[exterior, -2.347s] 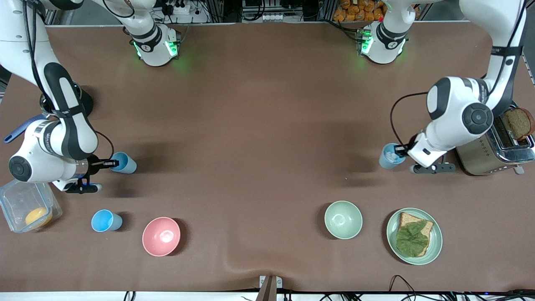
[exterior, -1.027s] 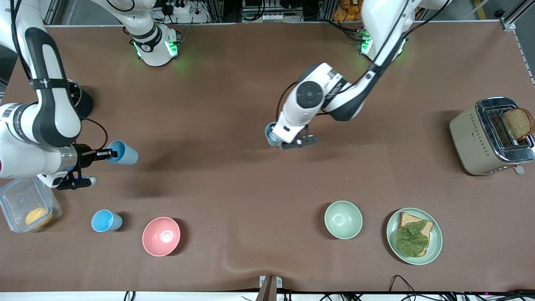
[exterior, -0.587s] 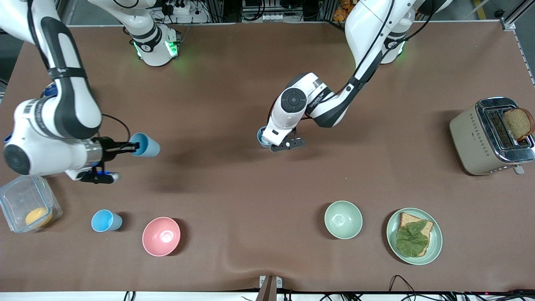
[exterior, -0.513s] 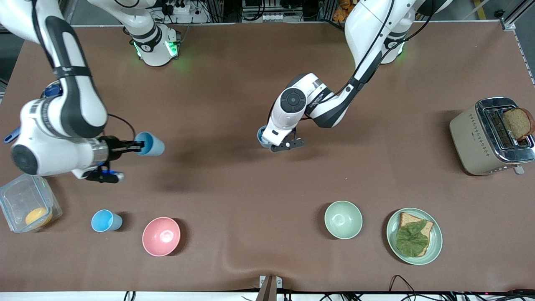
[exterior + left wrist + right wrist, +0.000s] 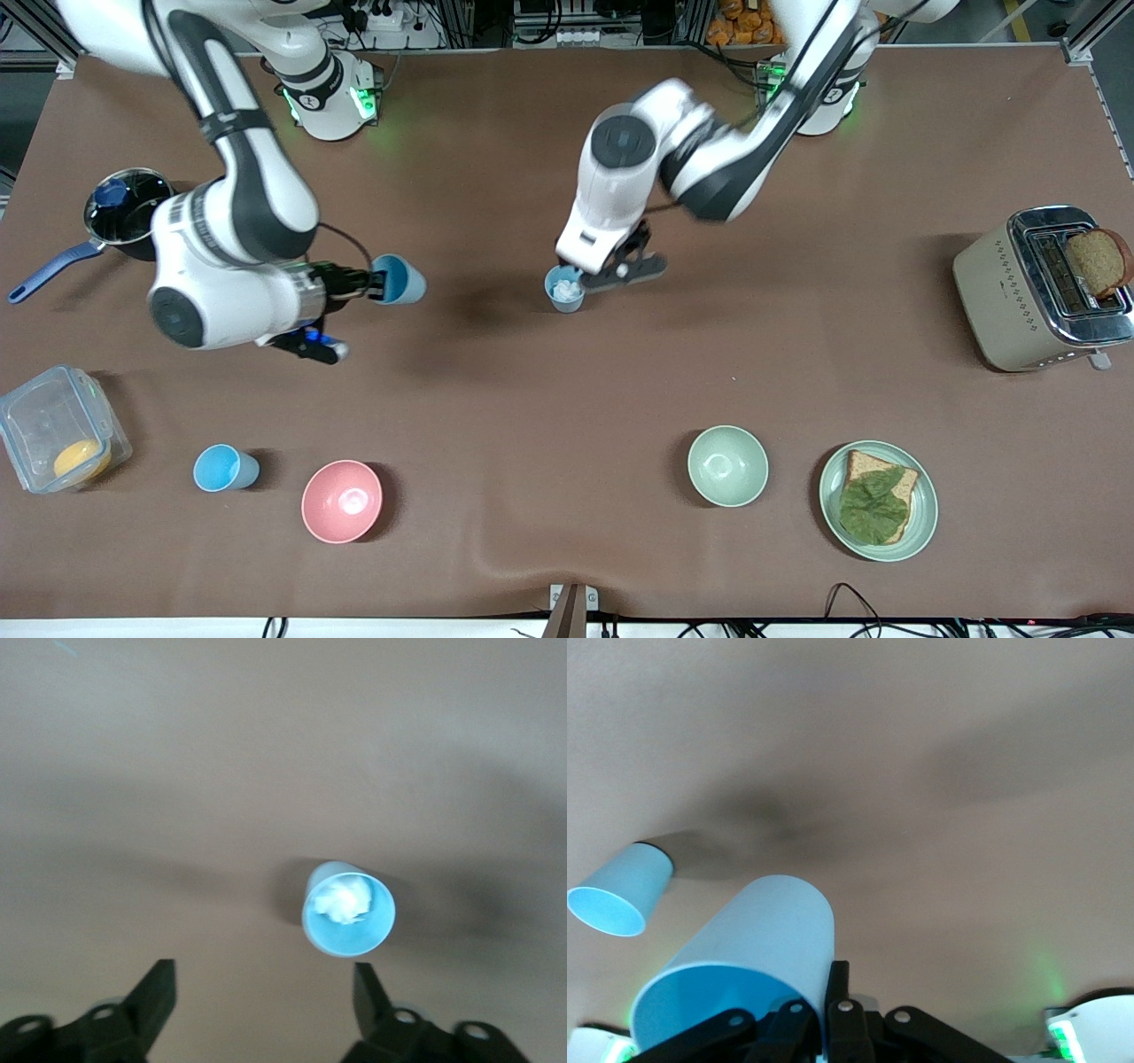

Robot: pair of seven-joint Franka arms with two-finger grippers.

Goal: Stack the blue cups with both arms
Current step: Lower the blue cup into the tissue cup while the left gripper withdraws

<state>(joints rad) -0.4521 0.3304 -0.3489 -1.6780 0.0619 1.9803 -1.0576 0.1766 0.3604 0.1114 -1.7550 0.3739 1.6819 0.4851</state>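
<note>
The robot's right gripper should release the sky-blue cup inside the pale grey-blue cup [image 5: 568,278] [image 5: 608,909] that stands under the open left gripper.
A pale grey-blue cup [image 5: 564,290] stands upright at the table's middle with something white and crumpled inside it [image 5: 348,908]. My left gripper [image 5: 574,268] hangs just above it, open, its fingers [image 5: 159,992] apart with nothing between them [image 5: 263,988]. My right gripper [image 5: 376,285] is shut on the rim of a sky-blue cup [image 5: 400,279], held on its side in the air over bare table toward the right arm's end [image 5: 744,966]. In the right wrist view the pale cup [image 5: 625,895] shows farther off. Another sky-blue cup [image 5: 226,468] stands beside the pink bowl.
A pink bowl [image 5: 342,501], a green bowl [image 5: 728,465] and a plate [image 5: 828,496] with bread and lettuce lie near the front camera. A toaster [image 5: 1019,292] stands at the left arm's end; a pan [image 5: 124,213] and a clear box [image 5: 53,439] at the right arm's end.
My left gripper set the pale cup down at the middle, opened and rose off it. My right arm carried its sky-blue cup toward the middle.
</note>
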